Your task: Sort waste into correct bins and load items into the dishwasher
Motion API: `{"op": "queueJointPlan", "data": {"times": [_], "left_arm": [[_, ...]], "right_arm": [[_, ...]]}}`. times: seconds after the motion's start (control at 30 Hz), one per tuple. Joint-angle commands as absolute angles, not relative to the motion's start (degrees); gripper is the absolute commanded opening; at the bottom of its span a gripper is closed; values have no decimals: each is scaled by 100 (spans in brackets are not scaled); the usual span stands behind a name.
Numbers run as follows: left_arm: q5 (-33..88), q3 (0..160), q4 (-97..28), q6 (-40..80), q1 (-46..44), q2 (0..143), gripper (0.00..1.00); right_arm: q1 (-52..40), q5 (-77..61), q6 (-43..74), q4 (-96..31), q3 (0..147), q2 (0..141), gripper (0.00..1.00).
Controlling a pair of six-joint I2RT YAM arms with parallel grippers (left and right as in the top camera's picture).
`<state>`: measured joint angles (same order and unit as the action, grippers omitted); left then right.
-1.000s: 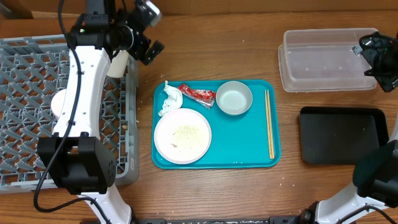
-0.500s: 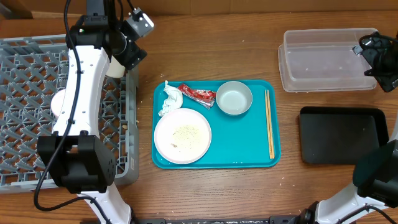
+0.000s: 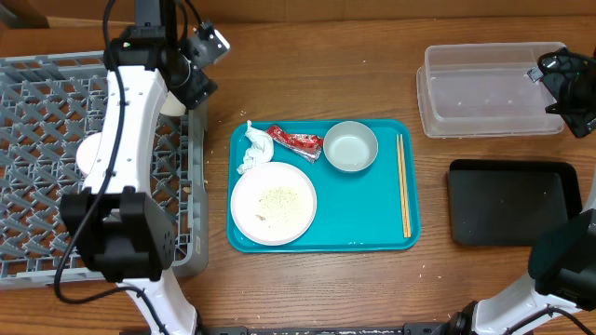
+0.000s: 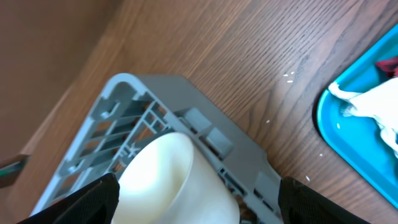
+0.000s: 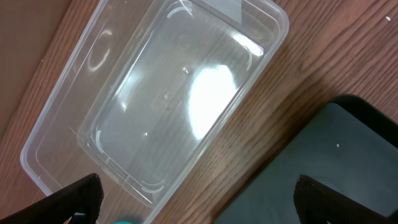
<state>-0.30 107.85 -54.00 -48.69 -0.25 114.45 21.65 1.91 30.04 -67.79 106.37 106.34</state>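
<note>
My left gripper should pinch the cup's rim point(image 4: 188, 167), as the small white cup is leaning on the grey dish rack's side, and move it farther into the rack.
The small white cup point(image 3: 174, 99) lies on its side at the far right corner of the grey dish rack point(image 3: 37, 112). My left gripper point(image 3: 194, 82) is open around the cup point(image 4: 168, 168), with a gap at the right finger. The rack corner shows in the left wrist view point(image 4: 186, 118). On the teal tray point(image 3: 321, 240) are the large white plate point(image 3: 273, 202) with rice crumbs, the crumpled napkin point(image 3: 253, 149), the red wrapper point(image 3: 296, 141) and a small round bowl point(image 3: 350, 147). My right gripper point(image 3: 563, 84) is open and empty above the clear tub point(image 5: 168, 93) and black tray point(image 5: 348, 162).
Thin wooden chopsticks point(image 3: 403, 186) lie along the teal tray's right side. The clear tub point(image 3: 484, 88) stands at the back right, with the black tray point(image 3: 512, 200) in front of it. The tray's corner point(image 4: 339, 124) and napkin point(image 4: 373, 106) show in the left wrist view.
My left wrist has swung a little to the left and turned over the rack's corner. The cup has stayed about where it was. The right arm has not moved.
</note>
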Motion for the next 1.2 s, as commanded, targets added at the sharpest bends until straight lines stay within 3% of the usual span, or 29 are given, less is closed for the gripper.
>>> {"op": "queueJointPlan", "data": {"times": [0.0,0.27,0.5,0.73,0.93,1.17], "left_arm": [[-115,10774,-5247,-5017,12,11826,83],[-261,10774,-5129,-4919,10,12143,78],[-360,10777,-5074,-4582,38,11942,52],[-340,10777,-5070,-4364,45,11638,35],[-338,10777,-5100,-4075,40,11428,4],[-123,10777,-5345,-4064,108,11397,4]], "right_arm": [[2171,228,3037,-6761,10656,10630,100],[2171,228,3037,-6761,10656,10630,100],[2171,228,3037,-6761,10656,10630,100],[2171,228,3037,-6759,10656,10630,100],[2171,228,3037,-6759,10656,10630,100],[2171,228,3037,-6759,10656,10630,100]]}}
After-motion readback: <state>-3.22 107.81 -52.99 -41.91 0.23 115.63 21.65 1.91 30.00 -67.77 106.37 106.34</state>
